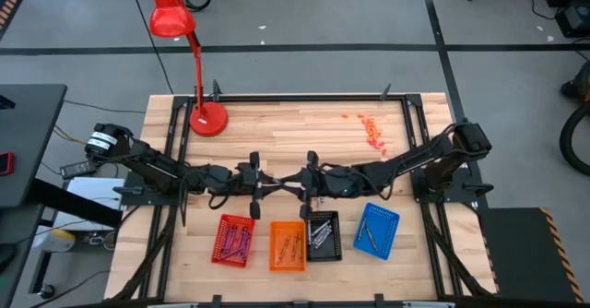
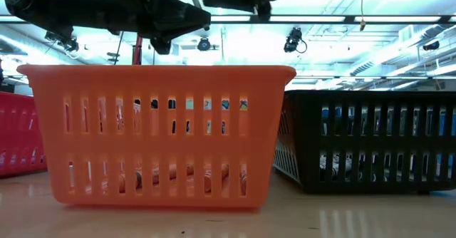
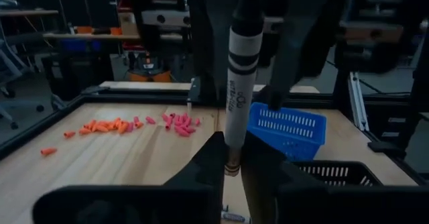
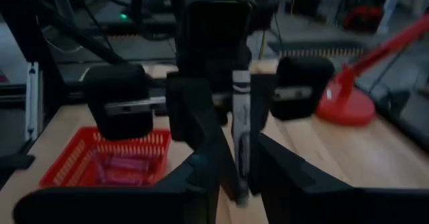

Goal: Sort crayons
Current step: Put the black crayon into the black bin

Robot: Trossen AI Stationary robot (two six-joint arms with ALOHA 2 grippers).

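Observation:
The crayon sits too shallow in my right gripper's fingers. Next, my right gripper opens, moves closer and takes the crayon's middle [image 4: 242, 125] before my left gripper opens.
One crayon [image 1: 282, 182] with a black-and-white wrapper is held upright in the air between my two grippers, above the table's middle and just beyond the trays. My left gripper [image 1: 262, 183] is on it from the left and my right gripper [image 1: 303, 183] from the right. The crayon also shows in the left wrist view [image 3: 239, 76] and the right wrist view [image 4: 240, 117]. More crayons lie in the red tray [image 1: 234, 239], the orange tray [image 1: 288, 245], the black tray [image 1: 324, 234] and the blue tray [image 1: 376, 231]. My left gripper pinches the upright crayon's lower part [image 3: 232, 150] between its two fingers. The fingers come level from the table's left and lie across the crayon. The crayon is lifted clear of the table. My right gripper has the upright crayon's lower part loosely [image 4: 241, 158] between its two fingers. The fingers come level from the table's right and lie across the crayon, which points up.
The four mesh trays stand in a row near the table's front edge. A red desk lamp [image 1: 205, 116] stands at the far left. Small pink and orange bits [image 1: 371, 131] lie at the far right. A black frame [image 1: 406, 100] borders the table.

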